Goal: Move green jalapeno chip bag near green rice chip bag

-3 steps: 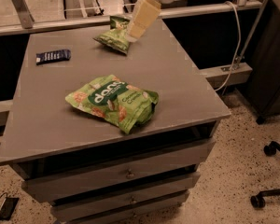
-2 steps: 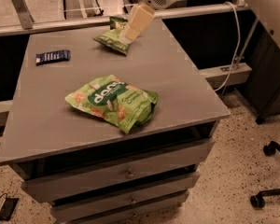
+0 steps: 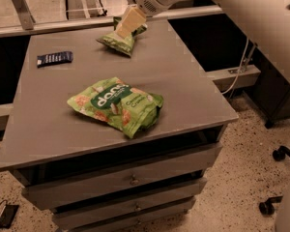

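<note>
The robot's gripper should close on the far end [image 3: 132,30] of the green jalapeno chip bag, which is the end away from the green rice chip bag.
The green jalapeno chip bag [image 3: 117,40], small and olive-green, lies at the far edge of the grey table [image 3: 183,81]. The green rice chip bag [image 3: 117,105], larger and light green with white lettering, lies in the table's middle, well apart from it. My gripper [image 3: 130,21] hangs from the white arm [image 3: 241,8] at the top and sits right over the jalapeno bag's back end, covering part of it.
A small dark blue packet [image 3: 54,58] lies at the table's far left. Drawers [image 3: 130,180] are under the tabletop. A rail and shelf run behind the table. Chair casters [image 3: 280,153] are on the floor at the right, and a cable is on the floor at the left.
My gripper has moved left and a little down, from beside the jalapeno bag to over its back end. More of the arm is in view. Both bags lie where they were.
</note>
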